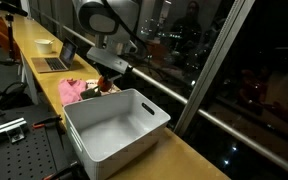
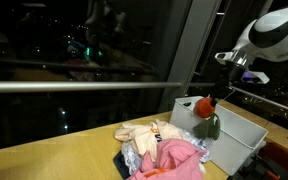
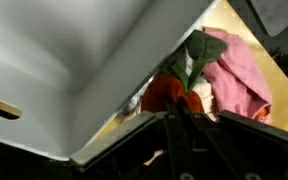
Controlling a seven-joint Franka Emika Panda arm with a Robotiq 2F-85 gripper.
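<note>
Next, my gripper will drop the red-orange soft toy from above onto the empty bottom of the white bin (image 1: 109,130), around its middle.
A red-orange soft toy (image 3: 170,92) with green leaves (image 3: 194,58) sits right at the tips of my gripper (image 3: 171,118). The fingers stand close together, pinching the red part. In both exterior views the toy (image 2: 202,107) (image 1: 104,85) is just outside the wall of the white bin (image 2: 246,130), its green end hanging down (image 2: 211,126), with the gripper (image 2: 220,96) just above it. Part of the toy is hidden behind the fingers in the wrist view.
A pile of cloths, pink (image 2: 174,160) on top, lies on the wooden table (image 2: 54,160) beside the bin (image 1: 114,125). A dark window with a rail (image 2: 84,85) runs along the table. A laptop (image 1: 52,62) and bowl (image 1: 44,44) sit further down the table.
</note>
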